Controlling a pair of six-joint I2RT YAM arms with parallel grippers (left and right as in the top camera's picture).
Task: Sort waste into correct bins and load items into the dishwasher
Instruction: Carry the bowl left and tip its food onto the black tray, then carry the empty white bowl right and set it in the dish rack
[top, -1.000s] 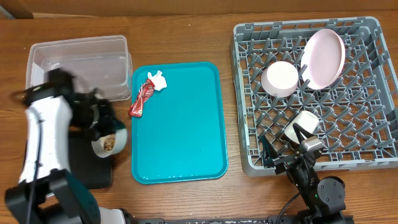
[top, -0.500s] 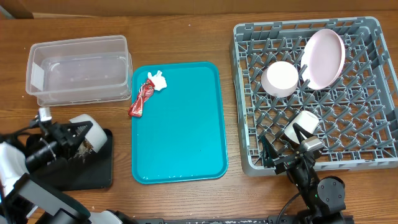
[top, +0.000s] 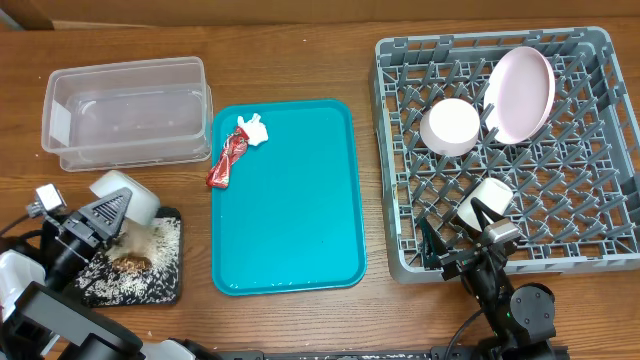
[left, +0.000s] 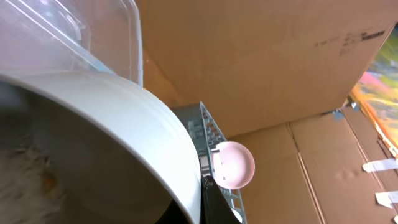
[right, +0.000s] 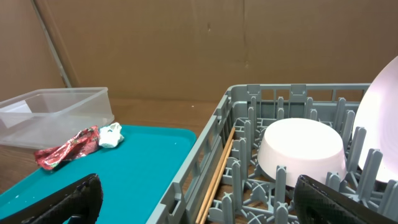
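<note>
My left gripper has its white bowl. Next, I let go of it with that gripper in the grey dish rack (top: 412, 129), beside the other white bowl.
My left gripper (top: 92, 224) is shut on the rim of a white bowl (top: 127, 192) and holds it tipped on its side over the black bin (top: 165, 288) at the front left. Rice and brown food scraps (top: 130, 262) lie scattered in the bin. In the left wrist view the bowl (left: 106, 130) fills the lower left of the frame. A red wrapper (top: 227, 162) and a white crumpled tissue (top: 252, 128) lie on the teal tray (top: 300, 220). My right gripper (right: 199, 208) is open and empty at the front edge of the grey dish rack (top: 400, 200).
A clear plastic container (top: 125, 110) stands at the back left. The rack holds a pink plate (top: 520, 92), a white bowl (top: 450, 125), a white cup (top: 487, 198) and wooden chopsticks (right: 217, 174). Cardboard walls stand behind the table.
My left arm has moved to the left and tipped the bowl over the black bin. The food has fallen out of the bowl into the bin. The right arm has not moved.
</note>
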